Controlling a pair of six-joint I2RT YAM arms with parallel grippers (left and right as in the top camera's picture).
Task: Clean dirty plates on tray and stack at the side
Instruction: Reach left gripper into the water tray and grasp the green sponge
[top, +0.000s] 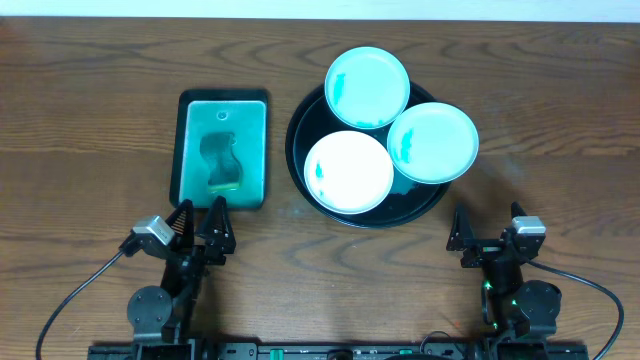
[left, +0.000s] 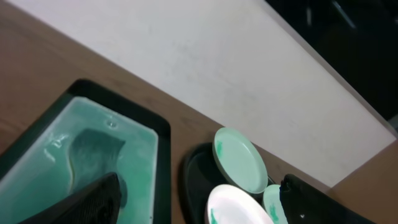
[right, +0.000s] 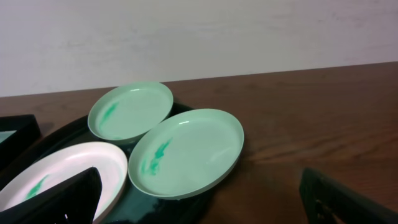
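Observation:
The plates need cleaning, so next my left gripper needs to go to the sponge in the teal tray and close on the sponge's narrow middle (top: 221, 162) (left: 96, 169).
Three small plates with teal smears lie in the round black tray (top: 300, 150): one at the back (top: 367, 88), one at the right (top: 432, 142), one at the front left (top: 348, 172). The back and right plates overhang the rim. In the right wrist view they show as back (right: 130, 111), right (right: 186, 151) and front (right: 59, 174) plates. My left gripper (top: 200, 222) is open and empty near the table's front, below the teal tray. My right gripper (top: 488, 232) is open and empty, in front of the black tray's right side.
A rectangular teal tray (top: 222, 110) holding a sponge (top: 223, 160) lies left of the black tray; it also shows in the left wrist view (left: 140, 165). Bare dark wood tabletop (top: 560, 120) lies at the right and far left (top: 80, 130).

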